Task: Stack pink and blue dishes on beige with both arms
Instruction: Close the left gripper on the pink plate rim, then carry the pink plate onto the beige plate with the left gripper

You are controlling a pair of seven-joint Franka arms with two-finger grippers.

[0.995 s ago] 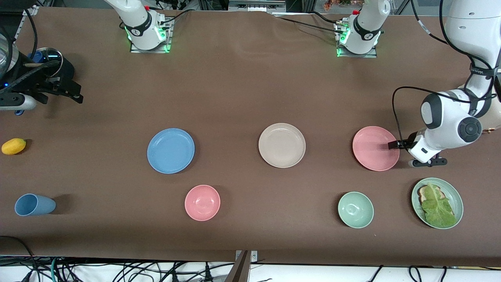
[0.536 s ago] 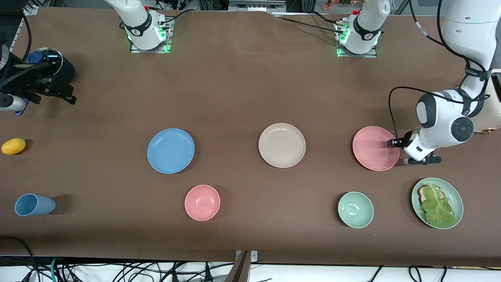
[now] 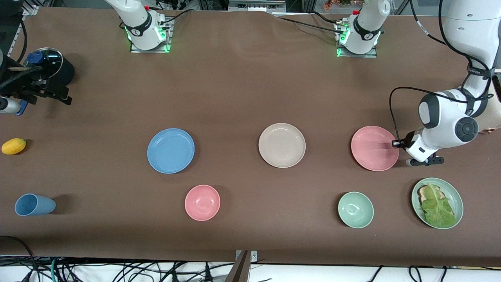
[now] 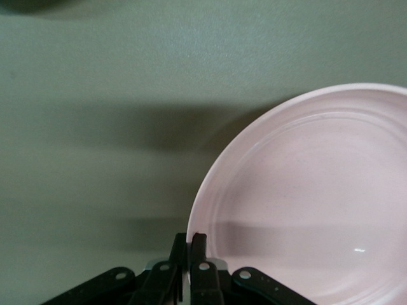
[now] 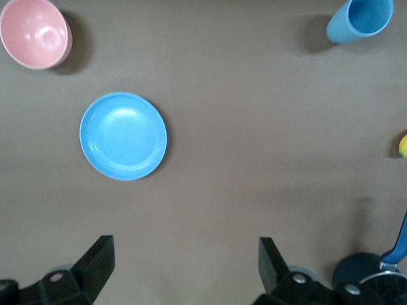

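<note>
The beige plate in the middle of the table is bare. Next, I let the pink plate go from my left gripper squarely on top of the bare beige plate [image 3: 282, 145].
The pink plate [image 3: 373, 148] lies toward the left arm's end of the table. My left gripper [image 3: 396, 144] is shut on its rim at the edge facing that end. In the left wrist view the two black fingers [image 4: 198, 244] pinch the rim of the pink plate [image 4: 305, 190]. The beige plate [image 3: 282, 145] sits bare at mid-table, and the blue plate [image 3: 170, 150] lies beside it toward the right arm's end. My right gripper [image 3: 64, 97] hangs open near that end, over bare table. Its wrist view shows the gripper [image 5: 186, 254] wide apart, with the blue plate [image 5: 123, 136] farther off.
A pink bowl [image 3: 202, 202], a green bowl [image 3: 355, 210] and a green plate [image 3: 458, 196] with lettuce sit nearer the front camera. A blue cup [image 3: 34, 204], a yellow fruit [image 3: 13, 146] and a black lidded pot [image 3: 51, 66] stand at the right arm's end.
The left gripper has closed in on the pink plate's rim and the plate has shifted slightly toward the beige one. The right gripper has drifted toward its end of the table.
</note>
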